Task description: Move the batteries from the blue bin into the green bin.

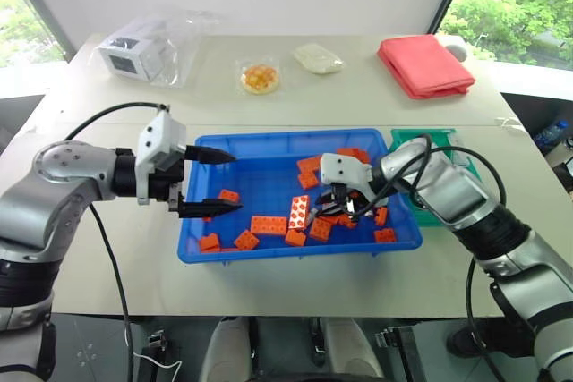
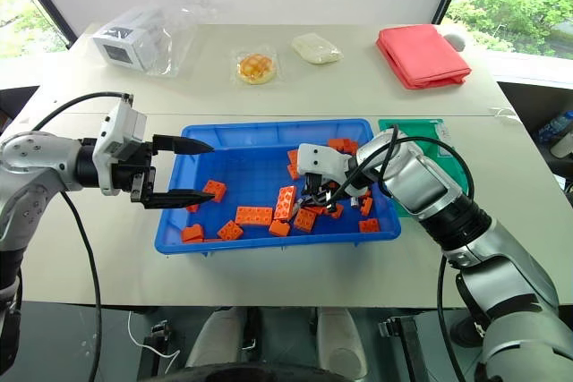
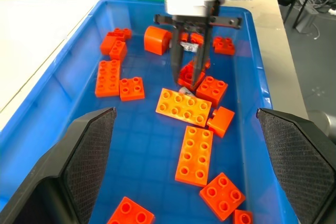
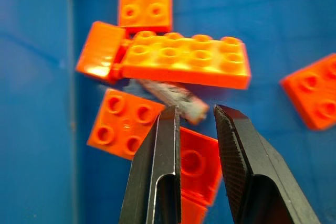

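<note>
The silver-grey battery, still among the blue bin's bricks, will go down from my right gripper into the near half of the green bin [image 1: 435, 199], toward the blue bin.
The blue bin [image 1: 286, 137] lies in the middle of the table, scattered with orange bricks [image 1: 269, 224]. One silver-grey battery [image 4: 170, 94] lies slanted among the bricks in the bin's right part, partly under a long brick. My right gripper [image 4: 195, 111] reaches down into the bin with its fingers slightly apart above the battery's near end; it also shows from the head [image 1: 345, 212] and from the left wrist [image 3: 191, 80]. My left gripper [image 1: 235, 183] hovers open and empty over the bin's left edge. The green bin [image 1: 405, 137] stands against the blue bin's right side, partly hidden by my right arm.
A short orange cylinder [image 3: 156, 39] sits near the bin's far end. At the back of the table lie a red cloth [image 1: 425, 64], a white packet [image 1: 318, 58], a wrapped pastry [image 1: 260, 78] and a plastic bag holding a white box [image 1: 139, 51].
</note>
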`<state>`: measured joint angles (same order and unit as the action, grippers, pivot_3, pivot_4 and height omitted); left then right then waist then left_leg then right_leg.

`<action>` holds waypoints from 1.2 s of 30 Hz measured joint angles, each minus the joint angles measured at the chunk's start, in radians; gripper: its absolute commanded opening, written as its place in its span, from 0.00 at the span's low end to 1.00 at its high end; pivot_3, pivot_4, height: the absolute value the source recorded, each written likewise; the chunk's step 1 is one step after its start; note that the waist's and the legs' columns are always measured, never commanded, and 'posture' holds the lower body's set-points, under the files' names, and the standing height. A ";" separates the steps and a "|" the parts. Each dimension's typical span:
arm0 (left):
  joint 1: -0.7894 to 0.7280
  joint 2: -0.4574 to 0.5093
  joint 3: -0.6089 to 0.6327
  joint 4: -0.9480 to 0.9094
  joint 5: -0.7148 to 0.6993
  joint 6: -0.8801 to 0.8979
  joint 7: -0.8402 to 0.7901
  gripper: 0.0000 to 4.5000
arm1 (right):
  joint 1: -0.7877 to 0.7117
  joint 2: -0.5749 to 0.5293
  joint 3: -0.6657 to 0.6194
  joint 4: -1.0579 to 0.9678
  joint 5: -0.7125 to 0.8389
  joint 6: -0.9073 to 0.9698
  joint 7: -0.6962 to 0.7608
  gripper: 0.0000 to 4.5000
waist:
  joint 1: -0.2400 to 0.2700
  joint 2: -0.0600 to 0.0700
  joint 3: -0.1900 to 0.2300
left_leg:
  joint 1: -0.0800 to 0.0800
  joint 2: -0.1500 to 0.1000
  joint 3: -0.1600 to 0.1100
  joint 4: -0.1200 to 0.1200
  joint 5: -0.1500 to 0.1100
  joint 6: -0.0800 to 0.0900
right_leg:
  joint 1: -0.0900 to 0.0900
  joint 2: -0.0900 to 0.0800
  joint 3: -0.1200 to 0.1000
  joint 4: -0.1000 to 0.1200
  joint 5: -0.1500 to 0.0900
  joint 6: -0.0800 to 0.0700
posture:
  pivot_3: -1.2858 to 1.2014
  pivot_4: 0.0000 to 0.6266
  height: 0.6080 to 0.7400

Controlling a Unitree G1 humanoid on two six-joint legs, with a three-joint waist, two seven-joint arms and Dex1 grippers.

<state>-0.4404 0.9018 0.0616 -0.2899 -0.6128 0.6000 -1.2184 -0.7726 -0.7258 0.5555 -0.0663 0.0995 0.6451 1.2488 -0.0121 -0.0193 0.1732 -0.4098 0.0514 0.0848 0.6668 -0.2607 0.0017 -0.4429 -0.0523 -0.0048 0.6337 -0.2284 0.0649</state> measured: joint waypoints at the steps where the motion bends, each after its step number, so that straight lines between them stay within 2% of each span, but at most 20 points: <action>1: -0.003 0.000 0.000 0.001 0.000 0.000 0.001 1.00 | 0.002 0.000 0.002 0.000 -0.008 -0.013 0.007 0.23 | 0.000 0.000 0.000 | 0.000 0.000 0.000 0.000 0.000 0.000 | 0.000 0.000 0.000 0.000 0.000 0.000 | 0.52 0.24 0.95; 14: -0.032 -0.009 -0.005 0.015 0.011 -0.002 0.002 1.00 | -0.001 0.065 0.057 0.076 -0.105 -0.176 0.060 0.23 | -0.001 0.000 0.000 | 0.001 0.000 0.000 0.000 0.000 0.000 | 0.001 0.000 0.000 0.000 0.000 0.000 | 0.52 0.24 0.95; 17: -0.032 -0.009 -0.004 0.016 0.012 -0.002 0.004 1.00 | -0.004 0.081 0.055 0.096 -0.117 -0.203 0.066 0.04 | -0.001 -0.001 0.000 | 0.002 0.000 0.000 0.000 0.000 0.000 | 0.001 0.001 0.000 0.001 0.000 0.000 | 0.52 0.24 0.95; 18: -0.032 -0.009 -0.004 0.016 0.012 -0.002 0.005 1.00 | -0.004 0.083 0.054 0.099 -0.117 -0.207 0.066 0.01 | -0.001 -0.001 -0.001 | 0.002 0.000 0.000 0.000 0.000 0.000 | 0.001 0.001 0.000 0.001 0.000 0.000 | 0.52 0.24 0.95; 22: -0.024 -0.009 -0.004 0.014 0.012 -0.002 0.015 1.00 | 0.005 0.085 0.028 0.092 -0.109 -0.157 0.067 0.01 | -0.001 -0.001 -0.001 | 0.002 0.000 0.000 0.000 0.000 0.000 | 0.001 0.001 0.000 0.001 0.000 0.000 | 0.52 0.24 0.95; 25: -0.009 -0.011 -0.004 0.013 0.012 -0.002 0.021 1.00 | 0.023 0.049 -0.044 0.042 -0.059 -0.042 0.065 0.01 | 0.003 0.000 0.000 | 0.001 0.000 0.000 0.000 0.000 0.000 | 0.000 0.000 0.000 0.001 0.000 0.000 | 0.52 0.24 0.95; 27: -0.004 -0.017 -0.005 0.015 0.013 -0.004 0.021 1.00 | 0.015 -0.005 -0.146 -0.008 -0.002 0.058 0.063 0.01 | 0.005 0.000 0.000 | 0.000 0.000 0.000 0.000 0.000 0.000 | 0.000 0.000 0.000 0.000 0.000 0.000 | 0.52 0.24 0.95; 31: -0.009 -0.041 -0.013 0.039 0.017 -0.029 0.020 1.00 | -0.030 -0.161 -0.391 -0.040 0.088 0.231 0.029 0.01 | 0.008 -0.001 0.000 | 0.000 0.000 0.000 0.000 0.000 0.000 | 0.001 -0.001 0.000 0.000 0.000 -0.001 | 0.52 0.24 0.95; 34: -0.029 -0.053 -0.037 0.071 0.030 -0.046 0.011 1.00 | 0.017 -0.290 -0.523 -0.023 0.113 0.293 0.003 0.01 | 0.011 -0.001 0.000 | 0.000 0.000 0.000 -0.001 0.000 0.000 | 0.001 -0.001 0.000 -0.001 0.000 -0.001 | 0.52 0.24 0.95; 36: -0.043 -0.062 -0.050 0.093 0.039 -0.058 -0.002 1.00 | 0.065 -0.329 -0.574 -0.016 0.124 0.321 -0.017 0.01 | 0.006 -0.001 0.000 | 0.000 0.000 0.001 -0.001 0.000 0.000 | 0.000 -0.001 0.000 -0.001 0.000 -0.001 | 0.52 0.24 0.95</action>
<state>-0.4838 0.8400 0.0117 -0.1970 -0.5742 0.5419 -1.2199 -0.7078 -1.0548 -0.0186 -0.0825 0.2239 0.9663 1.2323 -0.0057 -0.0200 0.1731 -0.4094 0.0514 0.0855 0.6662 -0.2607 0.0015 -0.4424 -0.0531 -0.0049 0.6323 -0.2286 0.0642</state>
